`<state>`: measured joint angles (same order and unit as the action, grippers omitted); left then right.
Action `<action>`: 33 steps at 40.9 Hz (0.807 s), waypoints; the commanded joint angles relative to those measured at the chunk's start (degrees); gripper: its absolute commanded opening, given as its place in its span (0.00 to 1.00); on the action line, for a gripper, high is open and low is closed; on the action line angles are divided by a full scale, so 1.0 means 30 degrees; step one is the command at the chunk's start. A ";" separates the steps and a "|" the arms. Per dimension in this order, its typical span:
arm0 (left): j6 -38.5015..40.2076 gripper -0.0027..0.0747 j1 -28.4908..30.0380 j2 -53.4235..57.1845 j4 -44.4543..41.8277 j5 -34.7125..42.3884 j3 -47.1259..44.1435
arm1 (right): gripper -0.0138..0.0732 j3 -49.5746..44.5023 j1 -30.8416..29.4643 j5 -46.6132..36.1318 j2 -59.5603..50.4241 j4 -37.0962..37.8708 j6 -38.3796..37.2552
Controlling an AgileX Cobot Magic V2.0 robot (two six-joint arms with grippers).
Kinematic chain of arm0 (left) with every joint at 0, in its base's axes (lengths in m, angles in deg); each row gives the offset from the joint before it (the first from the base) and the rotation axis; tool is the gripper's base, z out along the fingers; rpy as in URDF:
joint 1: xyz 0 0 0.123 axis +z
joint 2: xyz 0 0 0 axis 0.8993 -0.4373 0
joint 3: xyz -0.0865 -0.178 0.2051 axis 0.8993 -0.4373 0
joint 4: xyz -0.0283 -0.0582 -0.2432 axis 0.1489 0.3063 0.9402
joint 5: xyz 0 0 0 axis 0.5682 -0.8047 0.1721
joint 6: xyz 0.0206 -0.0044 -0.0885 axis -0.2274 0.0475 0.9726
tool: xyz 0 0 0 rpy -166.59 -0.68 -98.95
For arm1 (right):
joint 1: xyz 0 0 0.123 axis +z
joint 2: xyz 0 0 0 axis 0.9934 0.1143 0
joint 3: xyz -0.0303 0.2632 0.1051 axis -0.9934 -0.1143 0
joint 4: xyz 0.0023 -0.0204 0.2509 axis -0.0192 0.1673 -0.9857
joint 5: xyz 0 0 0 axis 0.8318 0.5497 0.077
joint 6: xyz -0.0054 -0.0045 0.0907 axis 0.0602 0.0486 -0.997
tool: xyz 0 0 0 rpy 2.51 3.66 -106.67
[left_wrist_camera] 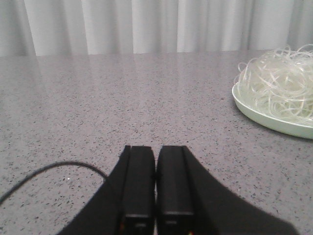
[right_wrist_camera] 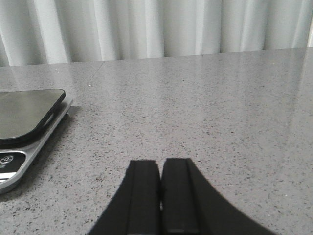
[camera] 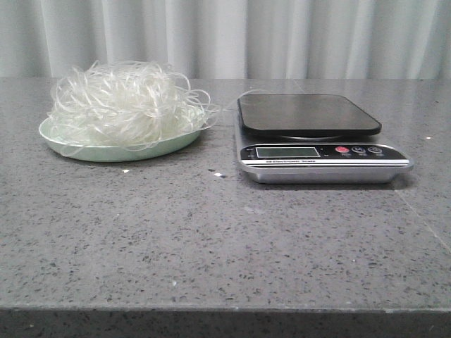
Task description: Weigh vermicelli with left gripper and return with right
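Note:
The fingers of my left gripper will next go down into the middle of the vermicelli (camera: pixel 116 99) on the pale green plate and close there.
The vermicelli (camera: pixel 123 102), a big loose tangle of translucent whitish strands, lies heaped on a pale green round plate (camera: pixel 106 151) at the left of the table. It also shows in the left wrist view (left_wrist_camera: pixel 281 81), on the plate (left_wrist_camera: pixel 266 117). A kitchen scale (camera: pixel 313 134) with a dark weighing top stands to its right; its edge shows in the right wrist view (right_wrist_camera: pixel 27 117). My left gripper (left_wrist_camera: pixel 156 149) is shut and empty, some way from the plate. My right gripper (right_wrist_camera: pixel 160 162) is shut and empty beside the scale. Neither gripper shows in the front view.
The grey speckled table (camera: pixel 225 239) has its front edge near the bottom of the front view. A pale curtain (camera: pixel 225 35) hangs behind. A thin black cable (left_wrist_camera: pixel 49 169) lies beside the left gripper. Small white crumbs (camera: pixel 215 171) lie between plate and scale.

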<state>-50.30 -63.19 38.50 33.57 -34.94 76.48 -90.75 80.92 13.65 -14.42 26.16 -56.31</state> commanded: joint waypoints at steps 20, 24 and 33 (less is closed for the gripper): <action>0.0216 0.21 -0.0105 0.0409 -0.0090 0.1904 -0.0146 | 0.33 0.0157 -0.0005 -0.1378 -0.0325 0.0134 0.0114; 0.0216 0.21 -0.0105 0.0409 -0.0090 0.2406 -0.0146 | 0.33 0.0157 -0.0005 -0.1378 -0.0325 0.0134 0.0114; 0.0216 0.21 -0.0105 0.0409 -0.0090 0.3332 -0.0146 | 0.33 0.0157 -0.0005 -0.1378 -0.0325 0.0134 0.0114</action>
<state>-50.30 -63.19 38.50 33.25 -31.56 76.48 -90.75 80.92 13.65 -14.42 26.16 -56.31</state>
